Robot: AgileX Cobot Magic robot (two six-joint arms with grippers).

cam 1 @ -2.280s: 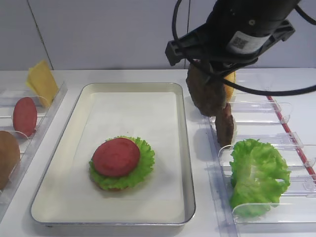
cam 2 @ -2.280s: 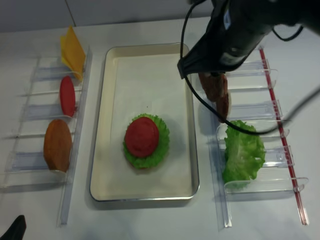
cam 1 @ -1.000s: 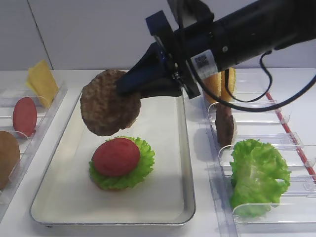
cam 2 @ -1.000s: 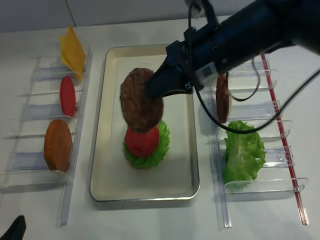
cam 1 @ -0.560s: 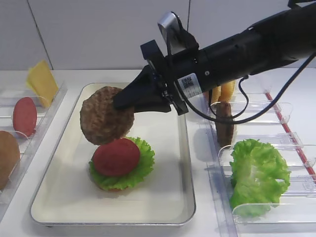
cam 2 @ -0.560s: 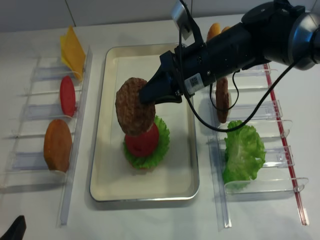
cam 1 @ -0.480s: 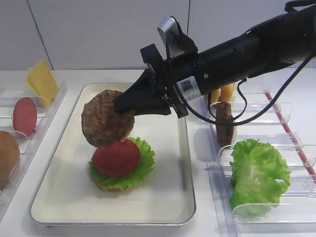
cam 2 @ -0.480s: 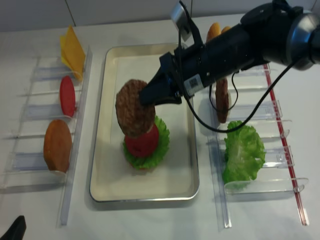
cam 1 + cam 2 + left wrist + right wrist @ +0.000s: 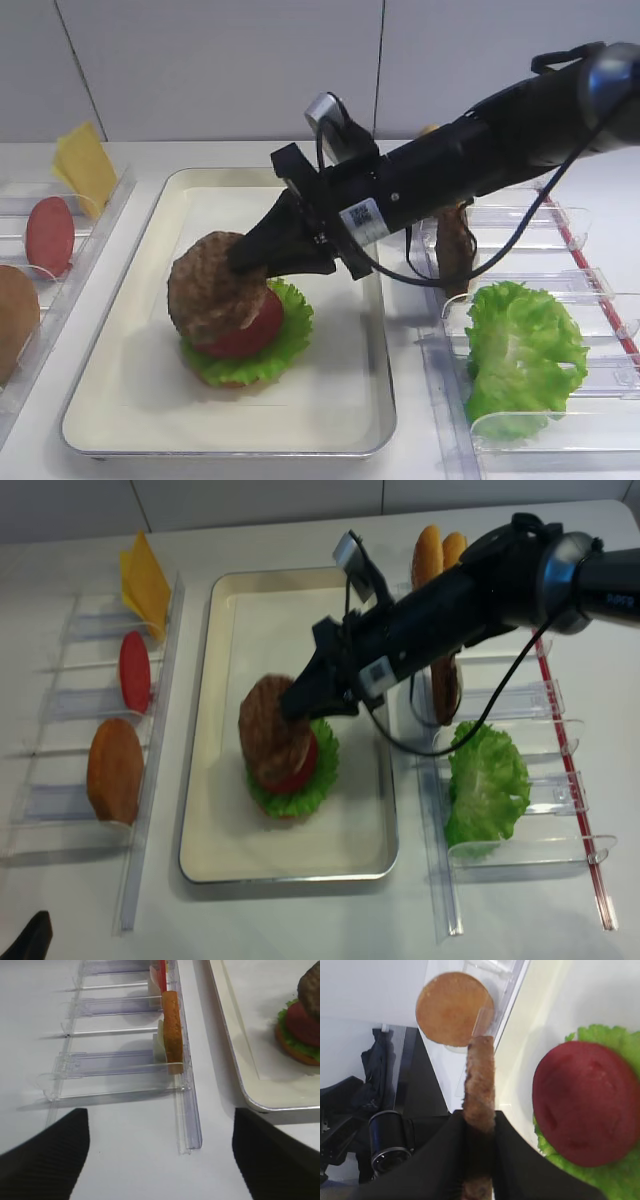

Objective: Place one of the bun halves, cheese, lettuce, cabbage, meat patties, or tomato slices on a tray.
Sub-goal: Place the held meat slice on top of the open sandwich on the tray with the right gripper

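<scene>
Next, my right gripper lets go of the meat patty on top of the tomato slice (image 9: 286,760) (image 9: 582,1105) that lies on the lettuce.
My right gripper (image 9: 252,262) (image 9: 297,704) (image 9: 480,1130) is shut on a rough brown meat patty (image 9: 213,287) (image 9: 270,732) (image 9: 479,1072). The patty hangs tilted, low over the left part of a tomato slice (image 9: 252,336) (image 9: 587,1102). I cannot tell whether the two touch. The slice lies on lettuce (image 9: 292,325) (image 9: 602,1040) and a bun half (image 9: 290,1049) on the cream tray (image 9: 320,200) (image 9: 300,620). My left gripper (image 9: 160,1160) is open over bare table by the front end of the left bins.
Left bins hold cheese (image 9: 82,165), a tomato slice (image 9: 50,235) and a bun half (image 9: 14,320). Right bins hold bun halves (image 9: 436,550), another patty (image 9: 457,248) and lettuce (image 9: 522,355).
My right gripper has come down and forward with the patty, from above the tray's middle to just over the tomato slice. The left gripper has not visibly moved.
</scene>
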